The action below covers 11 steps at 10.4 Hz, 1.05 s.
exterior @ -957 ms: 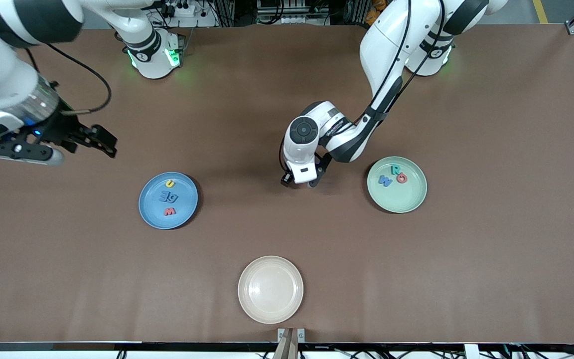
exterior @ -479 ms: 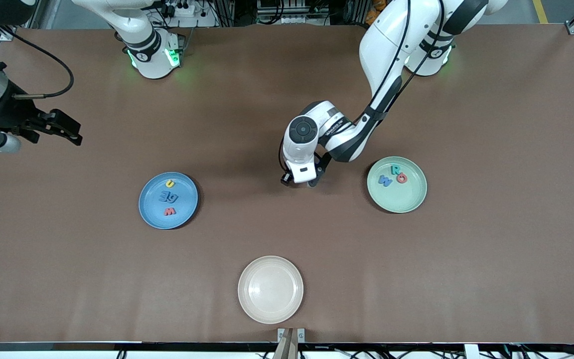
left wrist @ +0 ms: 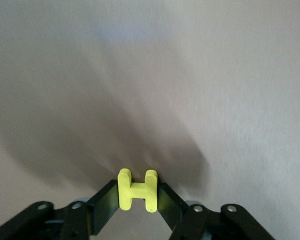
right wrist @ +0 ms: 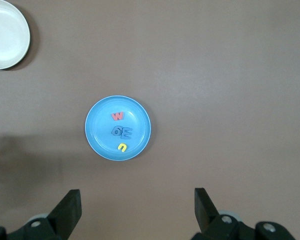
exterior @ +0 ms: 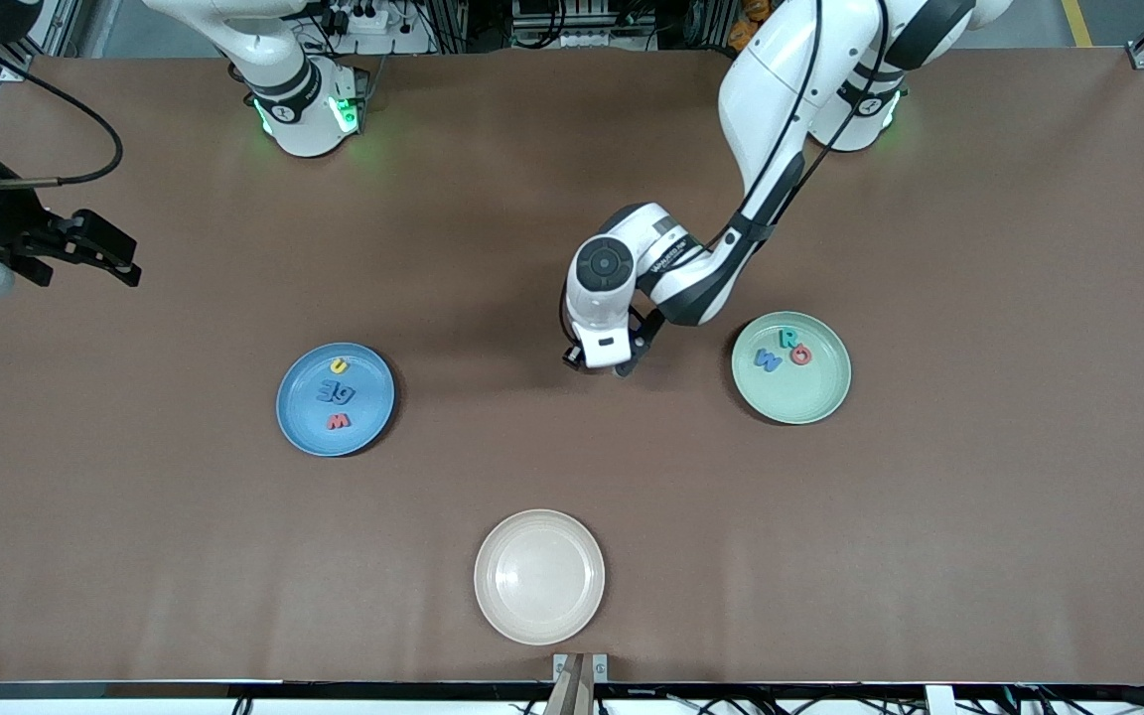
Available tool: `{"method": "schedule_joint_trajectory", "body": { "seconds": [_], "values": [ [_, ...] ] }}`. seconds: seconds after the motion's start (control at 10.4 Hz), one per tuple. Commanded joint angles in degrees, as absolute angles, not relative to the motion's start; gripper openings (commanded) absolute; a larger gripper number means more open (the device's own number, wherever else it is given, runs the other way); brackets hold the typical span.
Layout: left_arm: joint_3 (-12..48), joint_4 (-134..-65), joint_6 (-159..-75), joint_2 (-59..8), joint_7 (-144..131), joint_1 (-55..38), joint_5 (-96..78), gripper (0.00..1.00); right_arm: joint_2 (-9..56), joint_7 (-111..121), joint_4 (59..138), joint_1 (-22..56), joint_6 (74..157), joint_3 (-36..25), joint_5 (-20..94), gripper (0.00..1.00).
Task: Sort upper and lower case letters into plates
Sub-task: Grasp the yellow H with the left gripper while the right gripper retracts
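I need to set the yellow H mid-plate on the mint plate [exterior: 787, 370] by the red Q and blue W, using my left gripper.
Between my left gripper's [left wrist: 138, 194] black fingers sits a yellow letter H [left wrist: 137, 188], just over bare brown table. In the front view that gripper [exterior: 622, 365] is low between the two plates, closer to the mint green plate [exterior: 802, 402], and the hand hides the H. On the mint plate lie a teal R [exterior: 787, 338], a red Q [exterior: 801, 355] and a blue W [exterior: 768, 359]. The blue plate [exterior: 299, 417] holds a yellow u [exterior: 338, 366], blue letters [exterior: 336, 392] and a red w [exterior: 338, 422]. My right gripper [exterior: 120, 260] hangs open and empty at the right arm's end of the table.
An empty cream-white plate [exterior: 539, 576] lies near the front camera's edge, midway along the table. The right wrist view looks down on the blue plate [right wrist: 140, 125] and the cream plate [right wrist: 7, 35]. Brown table surface surrounds the plates.
My left gripper has shut on the yellow H and stayed almost in place. The right arm has drawn back toward its end of the table, gripper still open.
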State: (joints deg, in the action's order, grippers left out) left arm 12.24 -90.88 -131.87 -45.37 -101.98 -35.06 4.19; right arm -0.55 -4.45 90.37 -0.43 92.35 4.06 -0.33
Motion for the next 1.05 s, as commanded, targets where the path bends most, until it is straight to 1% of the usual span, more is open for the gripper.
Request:
{"method": "schedule_joint_trajectory", "body": {
  "seconds": [0.0, 0.19, 0.48, 0.67, 0.77, 0.96],
  "values": [
    [12.13, -88.51, -126.05, -44.39, -95.92, -33.40, 4.48, 0.15, -1.76, -3.52, 90.44, -0.70, 91.67, 4.04, 0.53, 1.00],
    [12.48, -88.68, -122.36, -43.25, -90.12, -31.21, 4.48, 0.10, -1.76, -3.34, 90.44, 0.17, 91.67, 3.43, 0.53, 1.00],
    [12.66, -88.94, -119.19, -41.49, -85.53, -29.89, 4.22, 0.09, -1.76, -3.34, 90.44, 0.88, 91.67, 3.34, 0.44, 1.00],
    [12.66, -89.99, -113.50, -38.34, -75.82, -27.44, 4.22, 0.09, -2.02, -3.34, 90.44, 0.97, 91.50, 3.51, 0.44, 1.00],
    [12.57, -92.26, -111.55, -35.97, -69.93, -25.42, 4.57, 0.06, -2.28, -3.34, 90.53, 0.97, 91.49, 3.86, 0.44, 1.00],
    [12.57, -98.32, -111.36, -30.70, -57.02, -20.42, 5.10, 0.06, -2.20, -3.34, 90.79, 0.97, 91.49, 4.13, 0.44, 1.00]
  ]
}}
